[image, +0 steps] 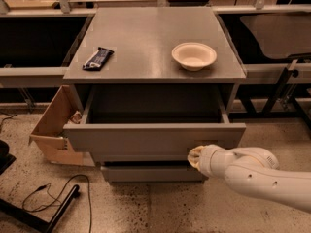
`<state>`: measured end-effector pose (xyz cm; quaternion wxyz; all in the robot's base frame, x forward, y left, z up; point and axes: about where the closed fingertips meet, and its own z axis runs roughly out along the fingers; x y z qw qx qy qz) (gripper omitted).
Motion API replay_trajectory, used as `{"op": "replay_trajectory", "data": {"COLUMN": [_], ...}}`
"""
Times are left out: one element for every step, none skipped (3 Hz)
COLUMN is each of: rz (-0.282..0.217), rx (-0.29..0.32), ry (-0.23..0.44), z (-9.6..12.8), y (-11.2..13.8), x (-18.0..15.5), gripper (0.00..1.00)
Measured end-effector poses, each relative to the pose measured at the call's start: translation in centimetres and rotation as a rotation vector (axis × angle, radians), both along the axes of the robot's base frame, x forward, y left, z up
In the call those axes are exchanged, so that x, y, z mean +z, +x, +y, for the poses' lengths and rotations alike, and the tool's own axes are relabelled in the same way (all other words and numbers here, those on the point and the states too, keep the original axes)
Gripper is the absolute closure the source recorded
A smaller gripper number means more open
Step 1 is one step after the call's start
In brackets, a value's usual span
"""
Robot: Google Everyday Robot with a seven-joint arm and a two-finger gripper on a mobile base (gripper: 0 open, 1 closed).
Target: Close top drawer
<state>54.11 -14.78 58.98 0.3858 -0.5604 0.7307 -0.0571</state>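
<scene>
Next, I release the top drawer, which now stands pulled out, pushed into the grey cabinet point(155, 123), above the shorter grey drawer front.
The top drawer point(146, 139) is a wide matte-grey box drawer with a plain flat front. It stands pulled out from the grey cabinet point(155, 42), and its inside looks dark and empty. My gripper point(195, 157) is at the end of the white arm that comes in from the lower right. It sits against the lower right part of the drawer's front panel. A shorter grey drawer front point(153, 173) shows below it.
A white bowl point(194, 55) and a dark snack packet point(97, 58) lie on the cabinet top. An open cardboard box point(53, 127) stands on the floor at the cabinet's left. Black cables point(58, 198) lie on the speckled floor at the lower left.
</scene>
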Motion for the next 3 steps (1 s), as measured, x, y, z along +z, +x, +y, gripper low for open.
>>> {"op": "replay_trajectory", "data": {"rz": [-0.031,-0.018,-0.018], "rx": [0.023,0.106,0.106], "ry": [-0.014,-0.084,-0.084], "z": [0.4,1.6,1.6], "y": [3.9,6.6,6.6], "x": [-0.4,-3.3,-3.3], "gripper": [1.0,1.0,1.0]}}
